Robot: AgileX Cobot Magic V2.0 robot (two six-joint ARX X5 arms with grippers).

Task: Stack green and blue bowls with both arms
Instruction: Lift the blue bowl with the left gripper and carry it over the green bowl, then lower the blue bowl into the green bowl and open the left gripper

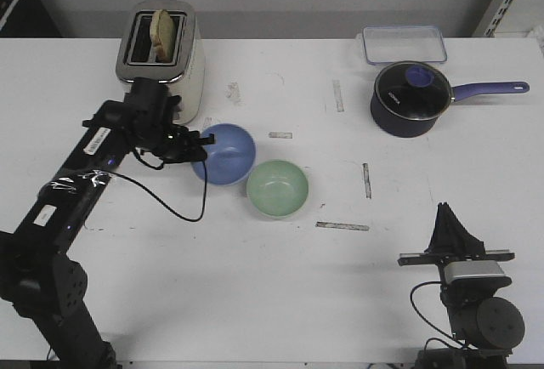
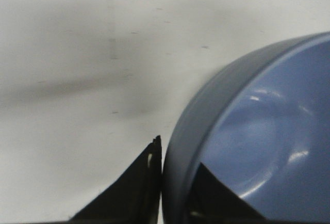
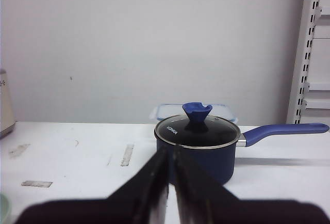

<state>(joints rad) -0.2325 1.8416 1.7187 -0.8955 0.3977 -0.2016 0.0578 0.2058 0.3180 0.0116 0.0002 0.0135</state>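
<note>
Next, my left gripper lets go of the blue bowl once it is nested down inside the green bowl (image 1: pixel 280 188) on the white table.
The light blue bowl (image 1: pixel 228 155) is held above the white table (image 1: pixel 255 284), left of centre. The mint green bowl (image 1: pixel 277 188) stands just right of it and nearer to me, almost touching. My left gripper (image 1: pixel 204 141) is shut on the blue bowl's left rim. In the left wrist view one finger (image 2: pixel 144 188) is outside the blue bowl (image 2: pixel 268 131) and the other inside it, with the gripper (image 2: pixel 178 182) pinching the wall. My right gripper (image 1: pixel 444 216) is shut and empty at the front right, far from both bowls. It also shows in the right wrist view (image 3: pixel 171 154).
A toaster (image 1: pixel 166 63) holding bread stands behind the left arm. A dark blue lidded saucepan (image 1: pixel 410 101) with a long handle and a clear lidded container (image 1: pixel 405 44) stand at the back right. Tape strips (image 1: pixel 342 226) mark the table.
</note>
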